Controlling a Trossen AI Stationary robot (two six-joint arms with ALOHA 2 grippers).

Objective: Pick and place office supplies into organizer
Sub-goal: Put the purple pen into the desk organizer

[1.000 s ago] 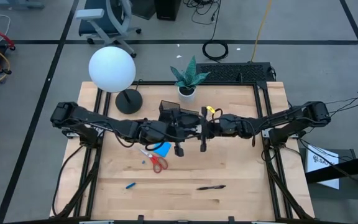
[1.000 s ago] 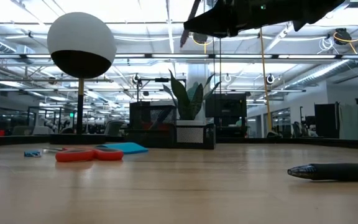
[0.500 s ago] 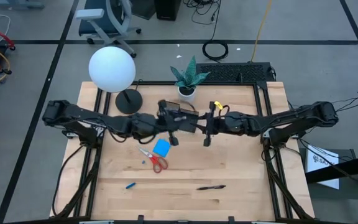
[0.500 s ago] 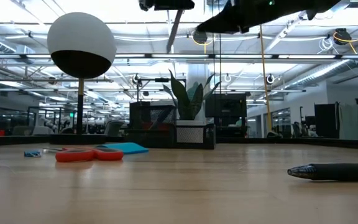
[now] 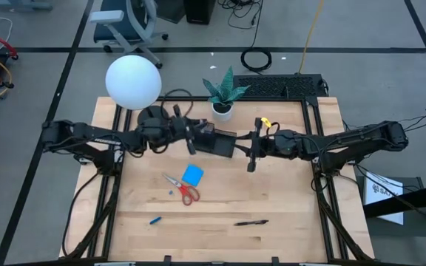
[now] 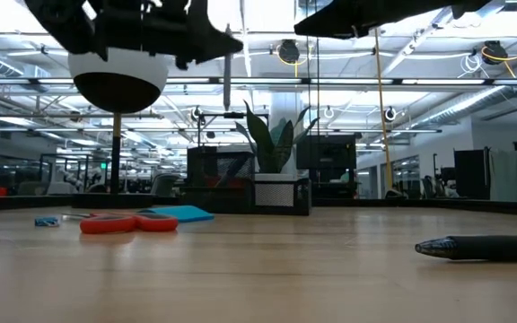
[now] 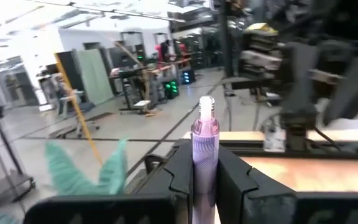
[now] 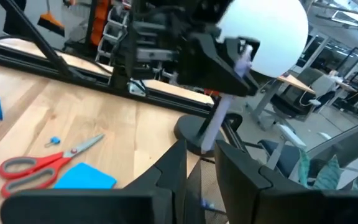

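Note:
My left gripper needs to release the light purple pen in the black organizer's rear compartment (image 5: pixel 204 130), near the white plant pot.
My left gripper (image 5: pixel 191 140) is shut on a light purple pen (image 7: pixel 204 140). The pen stands upright beside the left end of the black organizer (image 5: pixel 225 144). In the low view the pen's lower end (image 6: pixel 227 100) hangs above the organizer's top (image 6: pixel 215 175). My right gripper (image 5: pixel 251 154) hovers level at the organizer's right, its fingers (image 8: pixel 235 168) a narrow gap apart with nothing between them. Red-handled scissors (image 5: pixel 184 189), a blue note pad (image 5: pixel 192 174), a black pen (image 5: pixel 251 222) and a small blue piece (image 5: pixel 155 219) lie flat on the table. My left gripper pinches the pen between its two fingers near the pen's upper end (image 7: pixel 204 171). The fingers come level from the table's left and lie across the pen. A short part with the clear end (image 7: pixel 207 107) sticks up above them. The long part (image 8: pixel 219 121) hangs below, clear of everything.
A globe lamp (image 5: pixel 133 81) with a round black base (image 5: pixel 152 118) stands at the far left, and a white plant pot (image 5: pixel 222 109) sits just behind the organizer. A tiny blue piece (image 5: pixel 172 192) lies by the scissors. Bare wood shows at the near right.
My left gripper has carried the pen from the table's middle toward the far left and lower, ending beside the organizer. The pen has swung from slanted to upright. My right gripper has drawn back a little toward the table's right edge and risen slightly.

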